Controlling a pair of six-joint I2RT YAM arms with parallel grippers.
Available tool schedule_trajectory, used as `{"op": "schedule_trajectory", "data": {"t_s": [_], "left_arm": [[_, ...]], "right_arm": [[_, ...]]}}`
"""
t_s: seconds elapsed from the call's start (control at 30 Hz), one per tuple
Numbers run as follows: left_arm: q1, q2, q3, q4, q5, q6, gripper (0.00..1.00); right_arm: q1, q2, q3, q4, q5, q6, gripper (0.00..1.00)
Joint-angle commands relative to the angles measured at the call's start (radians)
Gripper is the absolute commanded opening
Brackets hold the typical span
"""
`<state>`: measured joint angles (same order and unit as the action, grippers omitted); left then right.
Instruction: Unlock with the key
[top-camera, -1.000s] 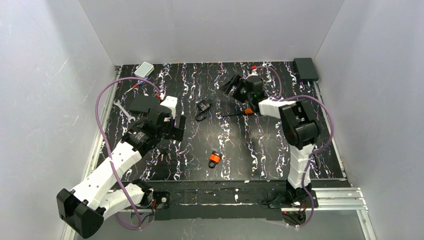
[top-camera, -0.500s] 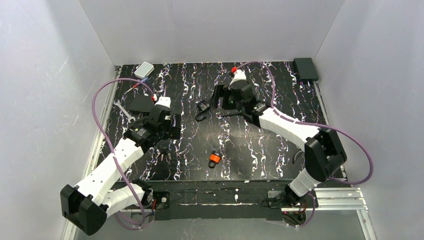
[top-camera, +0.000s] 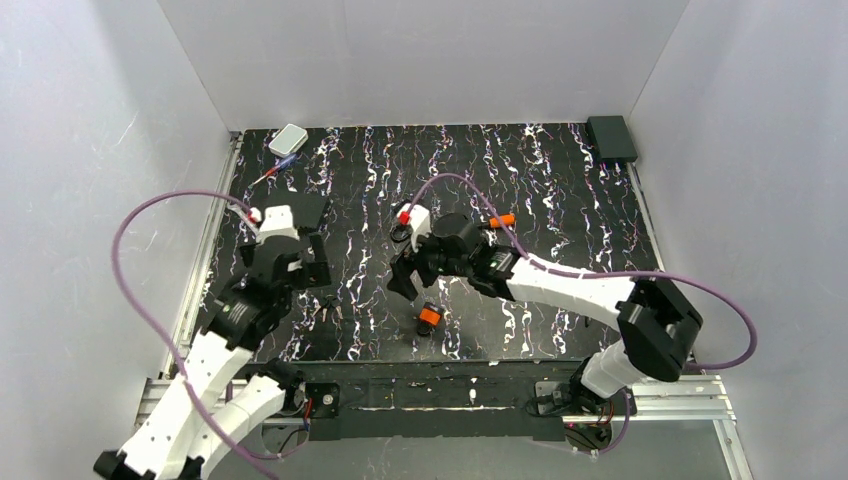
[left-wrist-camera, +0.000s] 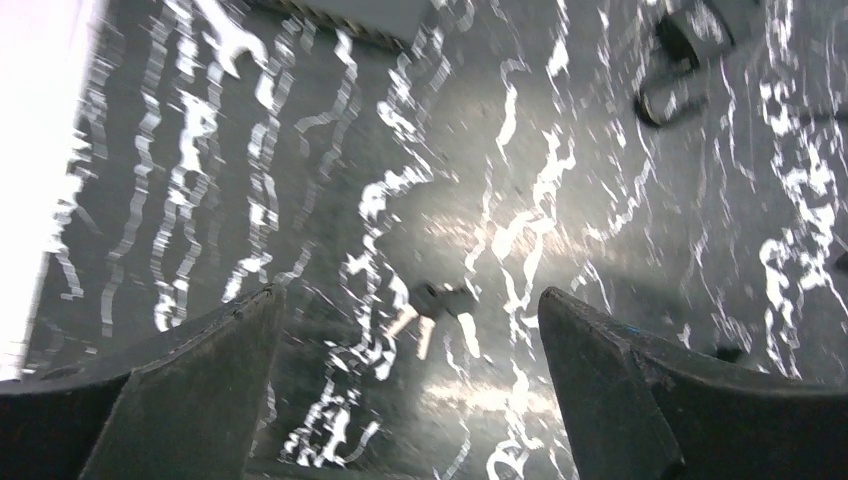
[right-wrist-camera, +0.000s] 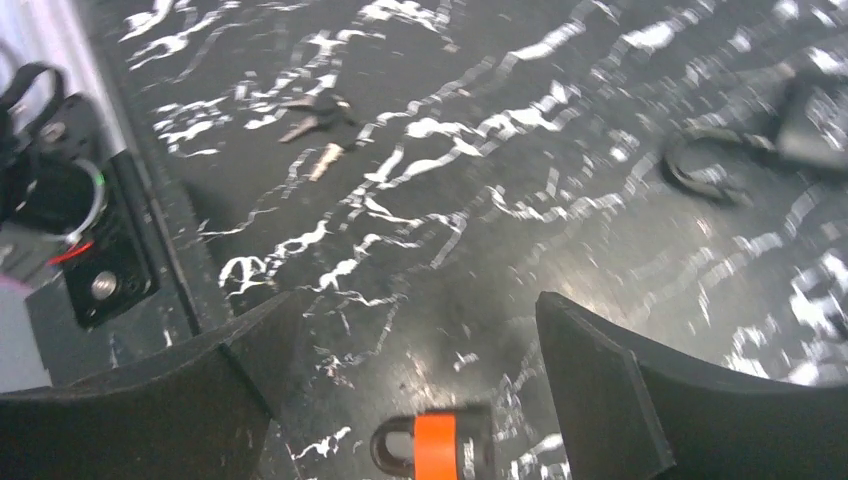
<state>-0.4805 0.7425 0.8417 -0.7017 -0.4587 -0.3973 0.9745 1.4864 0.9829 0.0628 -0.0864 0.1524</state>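
My right gripper is to move next past the orange padlock to the keys' black heads (top-camera: 329, 300) (right-wrist-camera: 329, 108) and close there, leaving the pale blades free.
The key (left-wrist-camera: 441, 300), a small bunch with black heads and pale blades, lies flat on the black marbled table; the top view shows the key (top-camera: 325, 312) near the front left. My left gripper (left-wrist-camera: 410, 298) hovers open just short of it, nothing between the fingers; from above, the left gripper (top-camera: 303, 276) sits up-left of the key. The small orange padlock (right-wrist-camera: 435, 445) lies under my open right gripper (right-wrist-camera: 417, 300), at the bottom edge of that view. In the top view the padlock (top-camera: 429, 318) is just below the right gripper (top-camera: 405, 281).
A black lock with a hooked shackle (left-wrist-camera: 683, 50) lies farther back. A silver wrench (left-wrist-camera: 232, 45) is at far left, an orange-handled screwdriver (top-camera: 500, 220) behind the right arm. A white box (top-camera: 288, 139) and a black box (top-camera: 610, 137) sit at the back corners.
The right arm swung from the far side toward the front, ending over the orange padlock. The left arm pulled back left and nearer, its gripper now by the key. Both stayed open.
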Motion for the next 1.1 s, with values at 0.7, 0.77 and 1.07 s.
{"op": "schedule_trajectory", "data": {"t_s": [0.7, 0.77, 1.07], "left_arm": [[0.015, -0.194, -0.075, 0.078, -0.291, 0.086, 0.97], [0.017, -0.199, -0.078, 0.084, -0.284, 0.09, 0.97], [0.023, -0.203, -0.082, 0.097, -0.263, 0.101, 0.97]], "right_arm": [[0.091, 0.675, 0.399, 0.459, -0.55, -0.429, 0.75], [0.093, 0.705, 0.409, 0.509, -0.525, -0.399, 0.64], [0.118, 0.795, 0.458, 0.589, -0.481, -0.354, 0.57]]}}
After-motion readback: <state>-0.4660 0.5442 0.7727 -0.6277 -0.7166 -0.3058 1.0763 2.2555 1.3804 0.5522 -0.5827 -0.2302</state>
